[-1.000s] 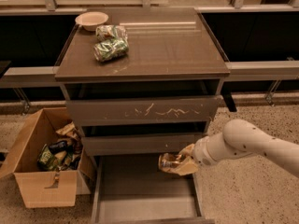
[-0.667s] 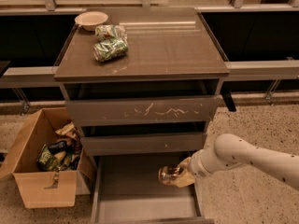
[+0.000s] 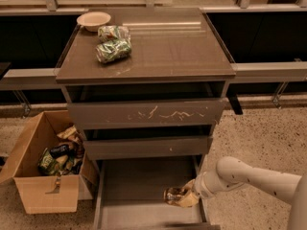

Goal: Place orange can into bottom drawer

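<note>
Next, my gripper lets go of the orange can on the bottom drawer's grey bottom, near the drawer's side (image 3: 169, 197) by my arm.
The orange can (image 3: 173, 195) lies sideways low inside the bottom drawer (image 3: 139, 188), near its right wall, at or just above the floor. My gripper (image 3: 186, 197) reaches in from the right on the white arm and is shut on the can's right end. The drawer is pulled out under the cabinet, and its flat grey floor shows to the left of the can.
Two green-and-white cans (image 3: 113, 44) and a pale bowl (image 3: 93, 19) sit on the cabinet top (image 3: 168, 42). The scratched drawer front (image 3: 146, 114) is above the open drawer. An open cardboard box (image 3: 45, 169) of packets stands on the floor at the left.
My gripper has carried the orange can down and a little to the right, from just under the middle drawer front into the bottom drawer.
</note>
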You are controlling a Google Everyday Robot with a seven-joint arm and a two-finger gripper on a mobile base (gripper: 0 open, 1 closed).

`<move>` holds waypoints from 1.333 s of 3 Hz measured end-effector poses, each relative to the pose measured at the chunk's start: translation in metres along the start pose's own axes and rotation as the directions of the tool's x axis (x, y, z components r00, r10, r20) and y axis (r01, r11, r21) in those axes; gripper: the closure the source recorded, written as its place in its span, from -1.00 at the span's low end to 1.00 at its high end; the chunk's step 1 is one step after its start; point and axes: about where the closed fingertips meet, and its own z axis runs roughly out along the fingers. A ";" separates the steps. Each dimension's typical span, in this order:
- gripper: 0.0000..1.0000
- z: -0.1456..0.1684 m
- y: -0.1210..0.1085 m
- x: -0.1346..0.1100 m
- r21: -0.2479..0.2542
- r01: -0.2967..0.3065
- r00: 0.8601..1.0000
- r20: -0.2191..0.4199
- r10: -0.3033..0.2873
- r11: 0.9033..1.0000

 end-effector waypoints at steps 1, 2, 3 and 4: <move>1.00 0.000 0.001 0.000 -0.001 0.001 1.000 0.000 -0.001 1.000; 1.00 0.024 -0.021 0.011 0.003 0.040 0.999 -0.012 -0.040 0.999; 1.00 0.068 -0.042 0.032 -0.046 0.094 0.996 -0.007 -0.094 0.995; 0.64 0.110 -0.062 0.050 -0.117 0.131 0.991 0.004 -0.131 0.984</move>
